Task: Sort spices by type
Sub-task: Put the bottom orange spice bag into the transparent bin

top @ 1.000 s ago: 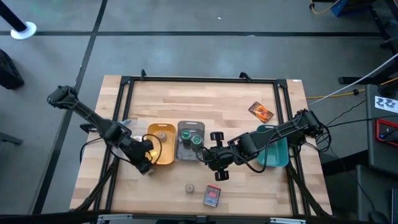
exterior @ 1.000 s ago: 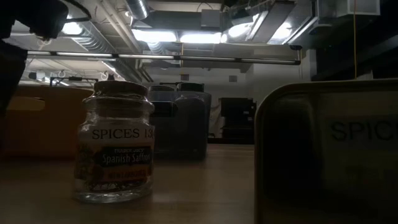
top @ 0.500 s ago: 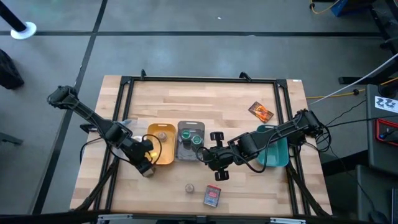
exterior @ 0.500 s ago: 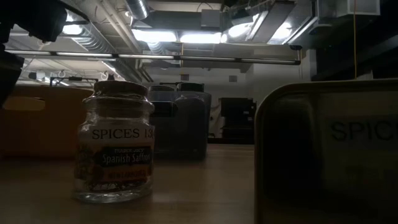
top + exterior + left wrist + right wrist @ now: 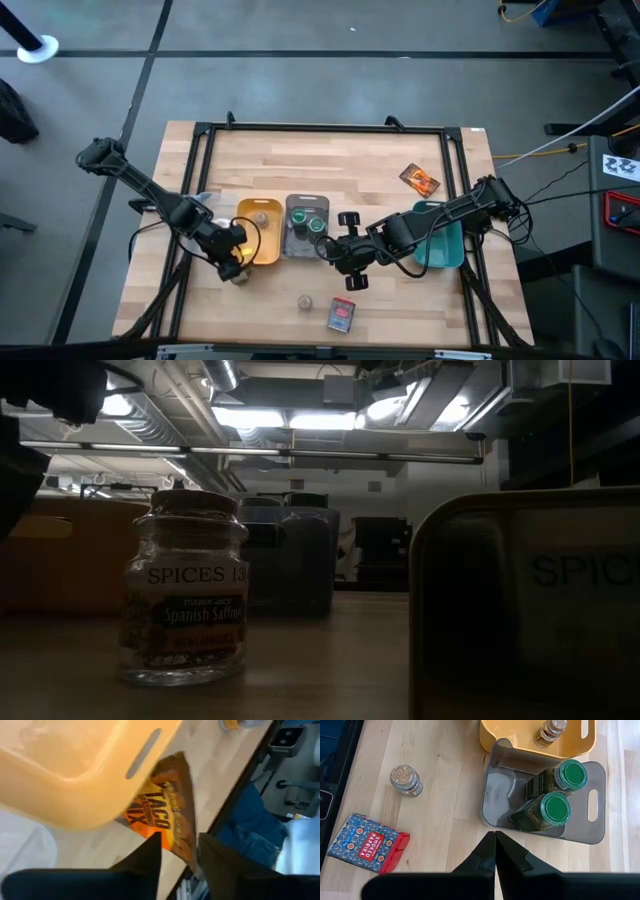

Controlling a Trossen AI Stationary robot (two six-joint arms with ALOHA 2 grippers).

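Note:
My left gripper's fingers reach only the near corner of the taco-mix packet. Next, I open them and grip the packet closer to its middle point(image 5: 164, 831) before I lift it.
A brown-orange taco-mix packet point(image 5: 165, 815) rests tilted on the table at the yellow tray's point(image 5: 258, 245) near-left corner, one edge under the tray's rim point(image 5: 100, 795). My left gripper point(image 5: 180, 855) is over it, fingers apart on either side of the packet's near end. My right gripper point(image 5: 495, 837) hangs shut and empty near the grey tray point(image 5: 495, 780), which holds two green-lidded jars point(image 5: 560, 795). One tan jar point(image 5: 550, 730) stands in the yellow tray. Another tan jar point(image 5: 306, 301) and a red box point(image 5: 341, 315) sit on the table. A second packet point(image 5: 420, 179) lies far right. My left gripper comes at the packet slanting down, with the packet's near end point(image 5: 182, 847) in the gap between its parted fingers. Whether either finger touches the packet, I cannot tell. The packet is tilted up, its near end off the wood.
A teal tray point(image 5: 440, 240) sits under the right arm, and a clear tray point(image 5: 200, 205) lies left of the yellow one. A black frame point(image 5: 320, 128) borders the table. In the low view the loose jar point(image 5: 185, 590) and the box point(image 5: 520, 610) stand close to the camera.
My left gripper has stayed by the yellow tray's near-left corner and has rolled a little about its own axis. My right arm has kept still.

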